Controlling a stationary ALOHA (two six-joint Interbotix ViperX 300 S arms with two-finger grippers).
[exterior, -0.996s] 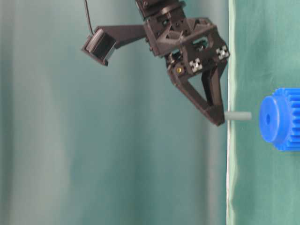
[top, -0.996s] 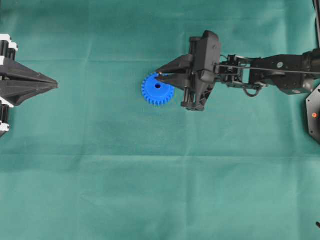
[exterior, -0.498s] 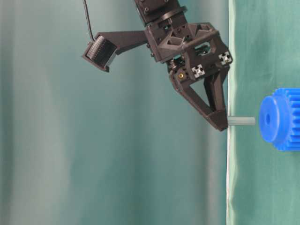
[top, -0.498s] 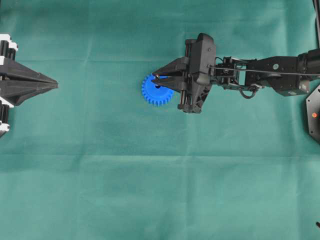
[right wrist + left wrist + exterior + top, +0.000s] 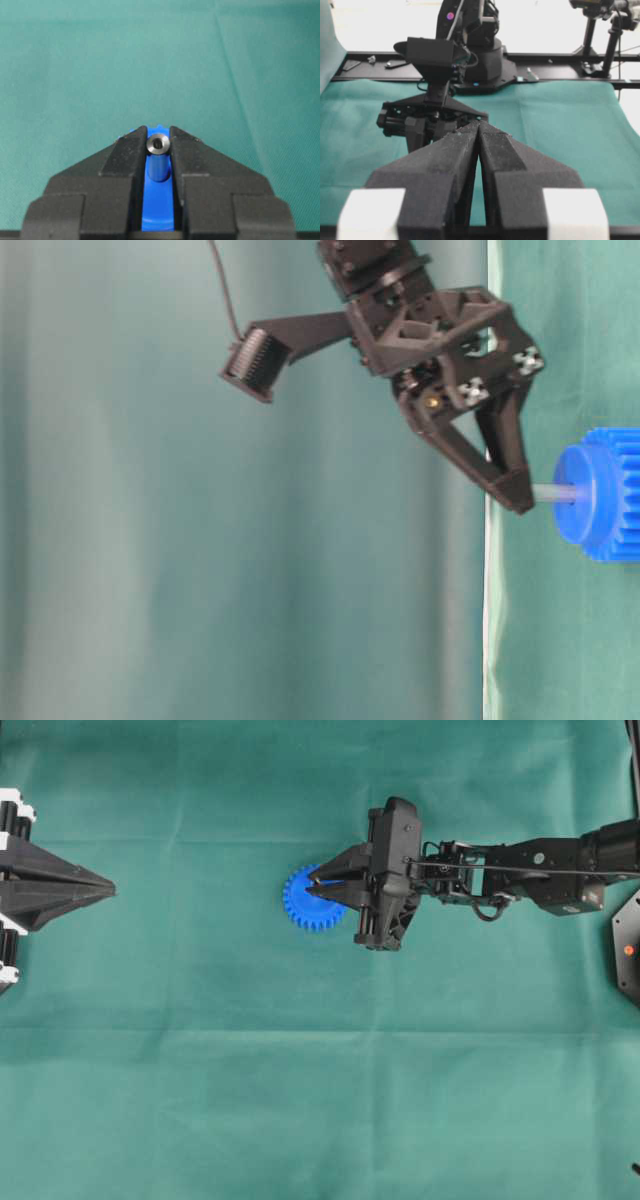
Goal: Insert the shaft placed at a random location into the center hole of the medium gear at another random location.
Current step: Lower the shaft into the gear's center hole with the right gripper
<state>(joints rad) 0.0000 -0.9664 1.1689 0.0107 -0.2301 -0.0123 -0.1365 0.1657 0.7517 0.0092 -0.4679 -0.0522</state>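
I will use my right gripper to let go of the shaft, now held upright over the gear, so that it stands upright in the center hole of the blue medium gear's hub [image 5: 317,890] [image 5: 159,175].
The blue medium gear [image 5: 298,906] lies flat on the green cloth, just behind the middle. My right gripper [image 5: 314,886] hangs over it, shut on the shaft [image 5: 158,146], a small silver-grey pin held upright between the fingertips. In the table-level view the shaft [image 5: 553,494] runs from the fingertips [image 5: 520,502] into the face of the gear's hub [image 5: 582,496]. The center hole is hidden under the shaft's lower end. My left gripper [image 5: 106,890] rests at the far left, shut and holding nothing, its tips [image 5: 479,126] pressed together.
Green cloth [image 5: 320,1100] covers the whole table. The right arm [image 5: 520,875] stretches in from the right edge. A black mount [image 5: 628,948] sits at the right border.
My right gripper has moved left over the gear and down toward it. The shaft, which hung apart from the hub, now reaches into its face. The left gripper is still.
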